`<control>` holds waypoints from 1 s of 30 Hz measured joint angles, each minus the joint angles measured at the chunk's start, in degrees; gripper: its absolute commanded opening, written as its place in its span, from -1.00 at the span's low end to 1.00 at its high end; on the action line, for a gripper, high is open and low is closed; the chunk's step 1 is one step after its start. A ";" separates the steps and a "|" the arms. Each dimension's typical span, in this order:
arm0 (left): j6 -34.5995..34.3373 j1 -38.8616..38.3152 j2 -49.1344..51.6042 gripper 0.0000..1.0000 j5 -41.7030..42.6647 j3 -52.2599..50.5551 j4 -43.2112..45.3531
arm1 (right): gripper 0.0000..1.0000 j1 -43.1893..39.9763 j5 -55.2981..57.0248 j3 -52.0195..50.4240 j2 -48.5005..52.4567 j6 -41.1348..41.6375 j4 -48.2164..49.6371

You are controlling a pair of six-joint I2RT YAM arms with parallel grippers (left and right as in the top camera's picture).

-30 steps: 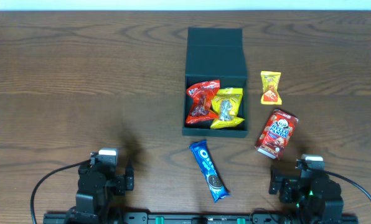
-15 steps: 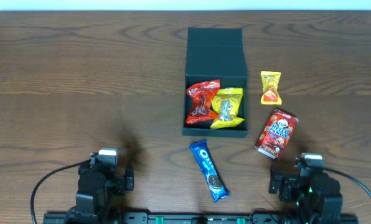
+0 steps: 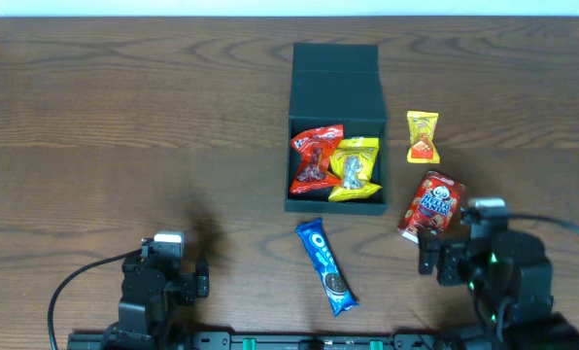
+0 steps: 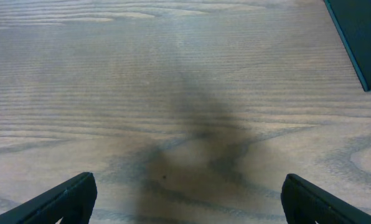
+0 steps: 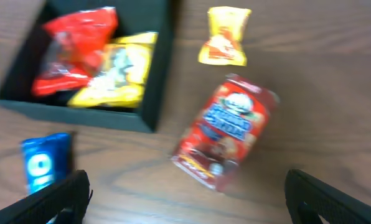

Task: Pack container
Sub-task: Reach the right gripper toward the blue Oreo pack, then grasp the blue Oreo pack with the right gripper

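Observation:
The blue Oreo packet is in front of the container. My right gripper should go to it next and close around the packet's middle [image 3: 323, 260] [image 5: 42, 183].
The dark teal container [image 3: 335, 97] sits open at the table's middle, lid flat behind it. Inside lie a red packet [image 3: 315, 158] and a yellow packet [image 3: 355, 168]; the right wrist view shows its corner [image 5: 154, 106] with both. A red snack box [image 3: 431, 205] lies right of it, a small yellow packet [image 3: 423, 136] farther back, a blue Oreo packet [image 3: 326, 265] in front. My right gripper [image 5: 185, 202] is open and empty, just in front of the red snack box [image 5: 226, 140]. My left gripper [image 4: 185, 202] is open and empty over bare wood at the front left.
The container's corner [image 4: 360, 37] shows at the top right of the left wrist view. The Oreo packet [image 5: 42, 162] and small yellow packet [image 5: 224, 36] show in the right wrist view. The wood table [image 3: 124, 126] extends left; its back edge runs along the top.
My right arm has moved forward from the front edge toward the red snack box. The left arm and all packets have not moved.

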 measured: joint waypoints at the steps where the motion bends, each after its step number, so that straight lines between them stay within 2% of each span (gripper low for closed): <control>1: 0.00 0.00 0.00 0.91 0.00 0.00 0.00 | 0.98 1.14 -1.42 1.14 1.57 1.57 -0.02; 4: 0.00 0.02 0.00 0.91 0.00 -0.02 0.02 | 0.98 7.30 -8.11 4.87 8.24 9.66 -0.02; 10: 0.02 0.00 -0.02 0.91 0.00 -0.09 0.09 | 0.98 19.32 -12.20 7.85 21.38 16.31 0.04; 17: 0.02 0.02 -0.04 0.91 0.00 -0.09 0.11 | 0.99 29.00 -11.91 10.58 38.49 17.90 1.53; 21: 0.02 0.00 -0.04 0.91 0.00 -0.09 0.11 | 0.99 31.34 -11.34 11.02 45.55 18.05 3.17; 30: 0.02 0.02 -0.04 0.91 0.00 -0.09 0.11 | 0.99 34.95 -8.46 11.13 52.65 18.08 3.23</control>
